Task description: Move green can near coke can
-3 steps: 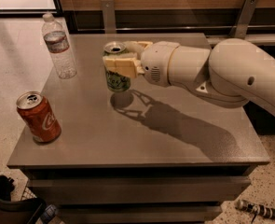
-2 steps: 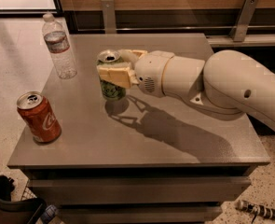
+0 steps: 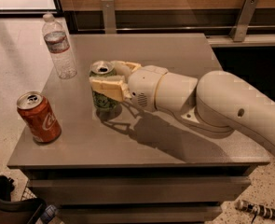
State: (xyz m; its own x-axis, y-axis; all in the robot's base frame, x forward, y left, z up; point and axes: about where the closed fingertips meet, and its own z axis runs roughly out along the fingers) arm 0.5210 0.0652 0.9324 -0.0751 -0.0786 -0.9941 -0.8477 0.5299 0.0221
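Observation:
Next, I let go of the green can on the grey table [image 3: 89, 129] next to the coke can, on my arm's side.
The green can [image 3: 102, 100] is upright at the left middle of the grey table [image 3: 174, 143], with its silver top showing. My gripper [image 3: 110, 80] is shut on the green can, one cream finger in front of it and one behind. Whether the can rests on the table or hangs just above it I cannot tell. The coke can [image 3: 38, 117] stands upright near the table's front left corner, about a can's width or two to the left of the green can.
A clear plastic water bottle [image 3: 59, 46] stands at the table's back left. My white arm reaches in from the right across the table's middle. The table's left and front edges are close to the coke can. Dark gear lies on the floor below.
My gripper has carried the green can left and toward the front of the table, closer to the coke can. The coke can and bottle have not moved.

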